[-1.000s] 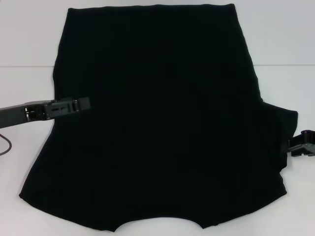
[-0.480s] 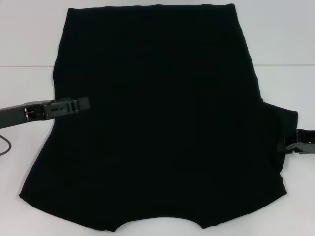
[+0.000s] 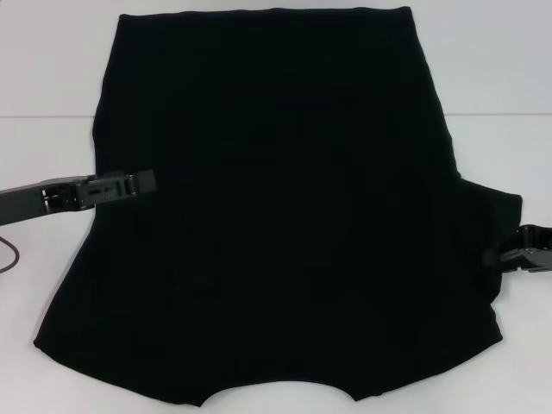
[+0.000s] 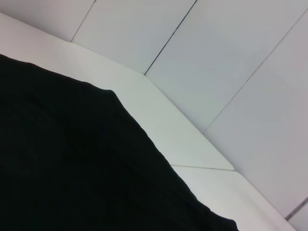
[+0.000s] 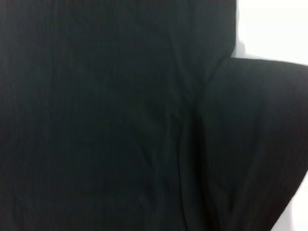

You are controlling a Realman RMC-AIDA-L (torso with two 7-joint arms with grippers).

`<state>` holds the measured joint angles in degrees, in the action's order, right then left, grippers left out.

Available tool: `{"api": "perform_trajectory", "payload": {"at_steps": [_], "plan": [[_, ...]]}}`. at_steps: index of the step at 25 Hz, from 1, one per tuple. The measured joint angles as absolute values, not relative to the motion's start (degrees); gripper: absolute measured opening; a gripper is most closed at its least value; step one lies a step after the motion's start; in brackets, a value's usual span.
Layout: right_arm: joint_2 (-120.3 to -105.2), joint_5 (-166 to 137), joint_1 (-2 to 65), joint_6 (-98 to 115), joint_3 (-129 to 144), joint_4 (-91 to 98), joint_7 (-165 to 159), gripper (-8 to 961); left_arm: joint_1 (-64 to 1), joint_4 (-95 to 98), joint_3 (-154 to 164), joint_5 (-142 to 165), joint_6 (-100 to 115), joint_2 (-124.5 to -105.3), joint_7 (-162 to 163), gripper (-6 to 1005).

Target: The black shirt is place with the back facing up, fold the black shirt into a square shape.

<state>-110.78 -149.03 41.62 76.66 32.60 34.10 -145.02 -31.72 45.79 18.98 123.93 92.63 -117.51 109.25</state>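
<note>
The short sleeve sticks out beyond the shirt's side, so next my right gripper grabs the sleeve's outer edge [image 3: 518,212] and folds it in over the body first.
The black shirt [image 3: 285,216] lies flat on the white table [image 3: 52,69], its plain side up, with the hem far from me and the neck opening at the near edge. One short sleeve [image 3: 498,217] sticks out on the right. My left gripper [image 3: 147,182] reaches in over the shirt's left edge, high above the cloth. At the outer edge of the right sleeve sits my right gripper [image 3: 493,257]. The left wrist view shows the shirt [image 4: 72,168] and its edge. Cloth fills the right wrist view, where the sleeve [image 5: 260,134] meets the shirt's body [image 5: 106,115].
Bare white table shows to the left, right and far side of the shirt. A dark cable [image 3: 9,259] loops near the left arm. A grey panelled wall [image 4: 231,57] stands beyond the table's edge.
My right gripper has crept inward, leftward, onto the edge of the right sleeve. The left gripper and the shirt have stayed where they were.
</note>
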Motion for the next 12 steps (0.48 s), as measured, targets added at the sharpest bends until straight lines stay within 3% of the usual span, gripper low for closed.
{"api": "perform_trajectory", "payload": {"at_steps": [4,9,12], "plan": [[-110.76,-148.57,41.73,76.25,32.6,34.07,-145.09,261,-31.73,45.79,18.99,123.44,92.63,-117.51,109.24,915],[-110.95,-148.87,42.05,74.87,33.24,33.04,-145.9,442,-31.73,45.79,18.98,123.31,92.43,-117.51,109.25,915],[-110.91,-148.93,42.11,74.61,33.78,32.7,-145.93,436,-31.73,45.79,18.99,123.31,92.09,-117.51,109.24,915]]}}
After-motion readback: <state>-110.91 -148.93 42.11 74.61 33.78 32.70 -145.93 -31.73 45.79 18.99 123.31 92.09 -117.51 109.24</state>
